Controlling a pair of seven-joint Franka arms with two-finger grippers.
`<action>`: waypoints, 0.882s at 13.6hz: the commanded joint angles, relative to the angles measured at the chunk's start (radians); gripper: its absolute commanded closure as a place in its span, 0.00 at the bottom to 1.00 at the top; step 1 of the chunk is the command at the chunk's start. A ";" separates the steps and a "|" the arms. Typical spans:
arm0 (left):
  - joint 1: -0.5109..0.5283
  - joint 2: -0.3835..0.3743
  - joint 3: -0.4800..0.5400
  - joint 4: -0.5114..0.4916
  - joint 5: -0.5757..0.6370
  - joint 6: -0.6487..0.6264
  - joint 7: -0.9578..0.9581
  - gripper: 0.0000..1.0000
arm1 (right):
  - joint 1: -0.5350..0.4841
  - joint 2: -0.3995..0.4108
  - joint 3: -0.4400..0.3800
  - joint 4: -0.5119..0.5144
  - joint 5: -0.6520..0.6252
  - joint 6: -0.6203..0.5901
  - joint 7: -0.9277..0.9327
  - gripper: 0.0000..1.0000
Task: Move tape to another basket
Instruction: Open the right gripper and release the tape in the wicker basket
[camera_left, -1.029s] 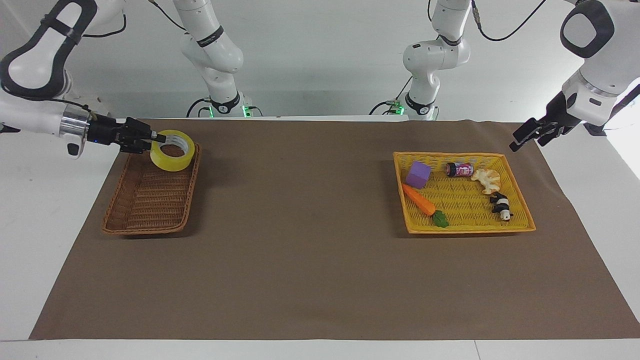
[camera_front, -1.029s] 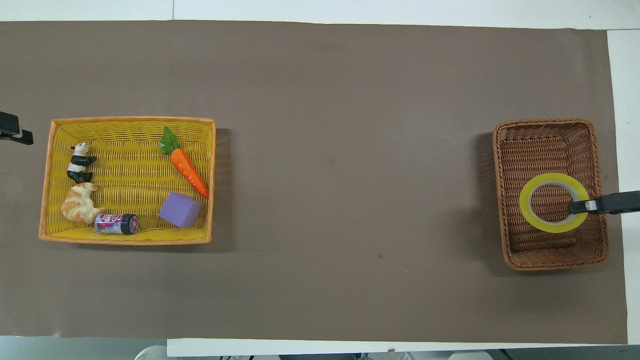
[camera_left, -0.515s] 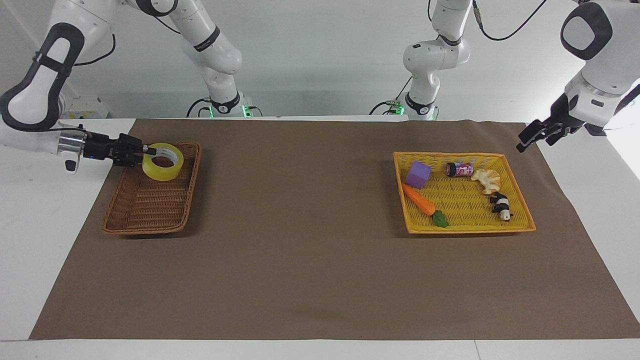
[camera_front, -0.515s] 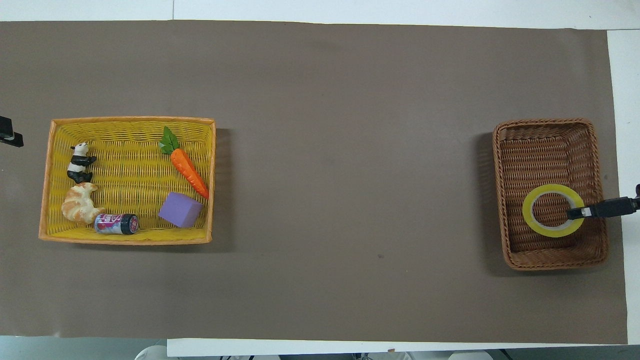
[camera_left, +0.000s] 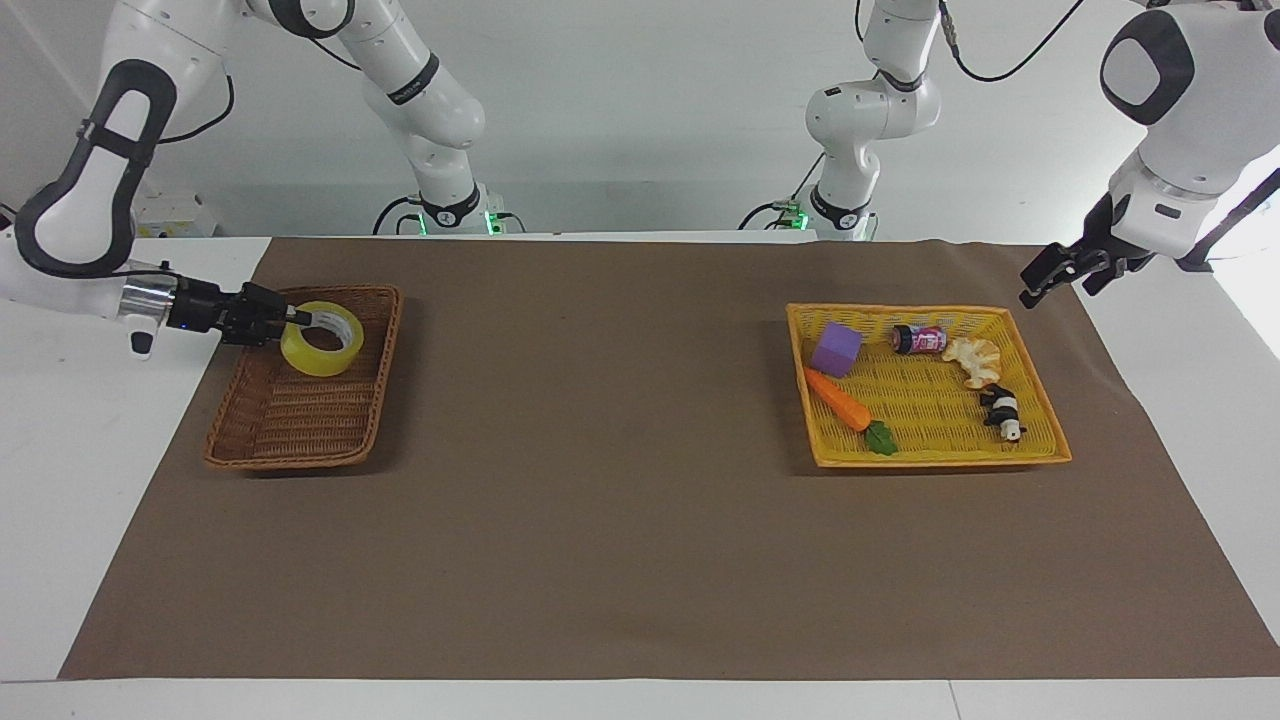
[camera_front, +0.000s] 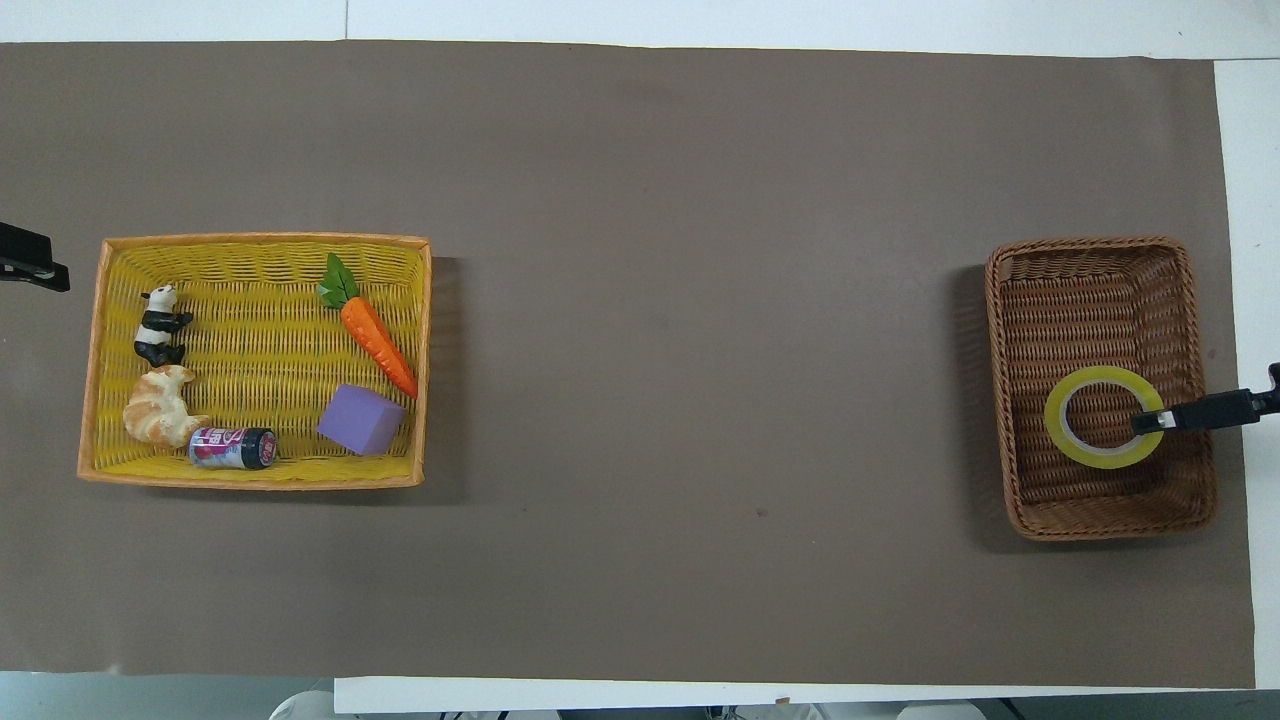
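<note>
My right gripper has the yellow tape roll. It will let go of it on the brown wicker basket's bottom (camera_front: 1077, 404), toward the yellow plastic basket.
The yellow tape roll (camera_left: 312, 361) sits low inside the brown wicker basket (camera_left: 300, 425), in the part nearer to the robots. It also shows in the overhead view (camera_front: 1062, 447), inside the basket (camera_front: 1090, 290). My right gripper (camera_left: 300, 318) reaches in sideways over the basket's rim and is shut on the roll's wall, with one finger inside the ring (camera_front: 1150, 422). My left gripper (camera_left: 1035, 285) hangs in the air over the mat's edge beside the yellow plastic basket (camera_left: 930, 457); it also shows in the overhead view (camera_front: 45, 275).
The yellow plastic basket (camera_front: 260, 243) at the left arm's end holds a purple cube (camera_left: 836, 349), a toy carrot (camera_left: 838, 400), a small can (camera_left: 920, 340), an orange-and-white cat figure (camera_left: 975, 360) and a panda figure (camera_left: 1002, 412). A brown mat covers the table.
My right gripper has lowered the tape from above the wicker basket's rim down into the basket. My left gripper has shifted slightly beside the yellow basket.
</note>
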 joint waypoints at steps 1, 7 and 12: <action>-0.018 -0.026 0.008 -0.036 0.020 0.020 0.003 0.00 | 0.023 -0.006 0.007 -0.013 -0.010 0.022 -0.018 1.00; -0.004 -0.025 0.014 -0.033 0.020 0.026 0.003 0.00 | 0.016 0.065 0.007 -0.008 -0.001 0.022 -0.074 1.00; -0.018 -0.025 0.009 -0.033 0.020 0.026 0.002 0.00 | 0.032 0.065 0.007 -0.006 -0.009 0.045 -0.082 0.00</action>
